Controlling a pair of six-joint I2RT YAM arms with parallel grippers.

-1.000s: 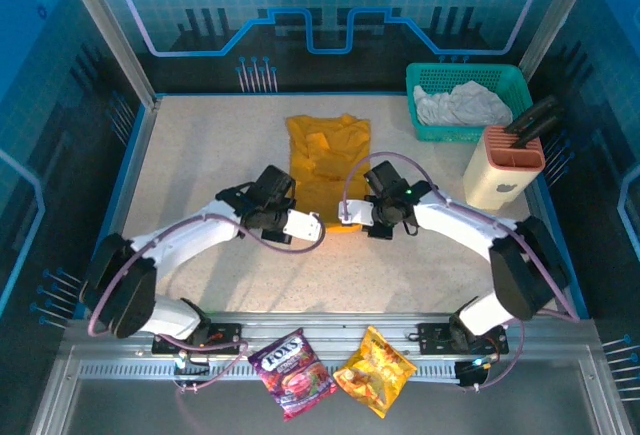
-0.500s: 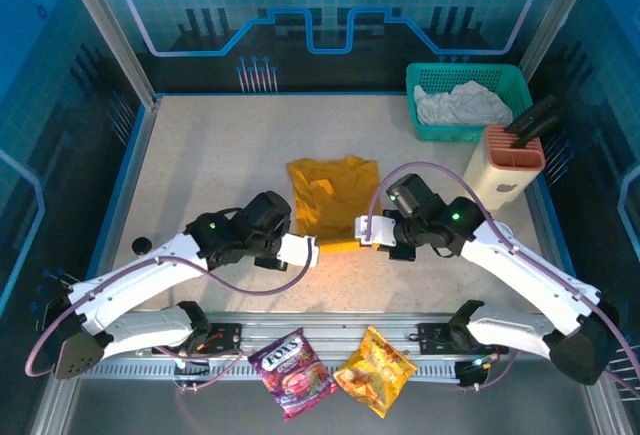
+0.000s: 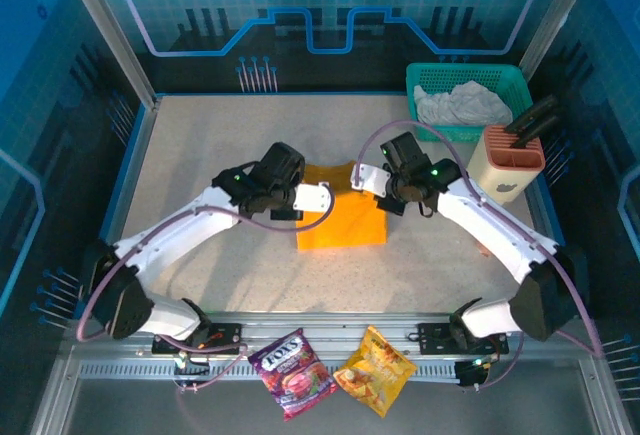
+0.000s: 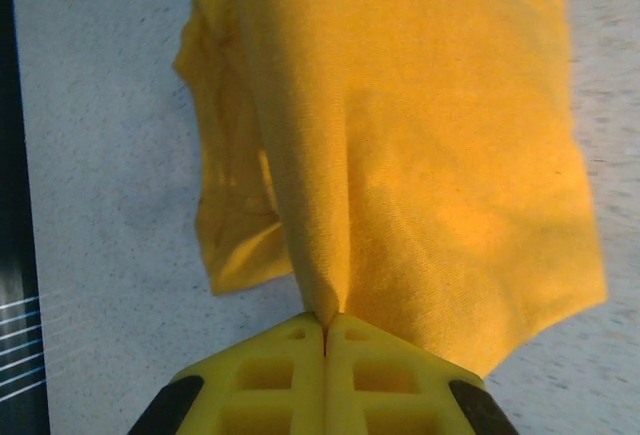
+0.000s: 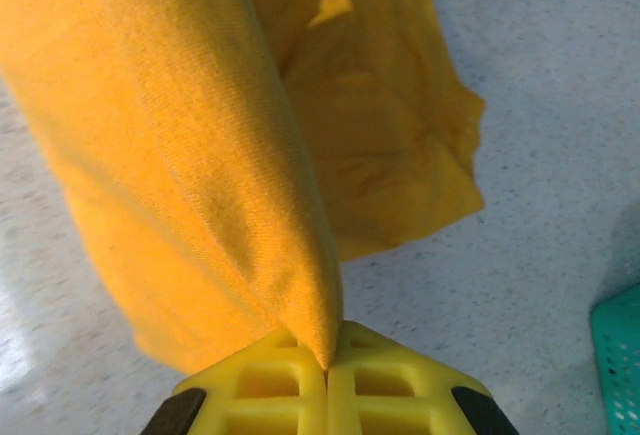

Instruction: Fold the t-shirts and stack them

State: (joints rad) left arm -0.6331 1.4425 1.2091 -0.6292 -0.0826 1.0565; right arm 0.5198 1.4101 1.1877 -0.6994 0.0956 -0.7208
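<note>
Next, my left gripper releases the pinched fold, now held well above the table, on the far edge of the golden-orange t-shirt's lower layer (image 3: 306,162) (image 4: 212,260).
The golden-orange t-shirt (image 3: 342,217) lies folded over itself in the middle of the table, its near half lifted. My left gripper (image 3: 312,195) is shut on the shirt's left near corner, and the cloth (image 4: 430,145) drapes away from the yellow fingers (image 4: 290,355). My right gripper (image 3: 366,179) is shut on the right near corner, with the cloth (image 5: 190,155) hanging off its yellow fingers (image 5: 370,365). Both hold the edge well above the table. The whitish-grey t-shirt (image 3: 462,105) lies crumpled in the green basket (image 3: 423,79) at the back right.
A beige knife block (image 3: 503,168) with dark handles stands in front of the basket, close to my right arm. Two snack packets, purple (image 3: 291,371) and orange (image 3: 375,369), lie on the metal rail at the near edge. Blue rails border the speckled table (image 3: 210,145).
Both grippers have carried the shirt's near edge up and away from the bases toward the far end, folding the shirt over itself into a shorter rectangle.
</note>
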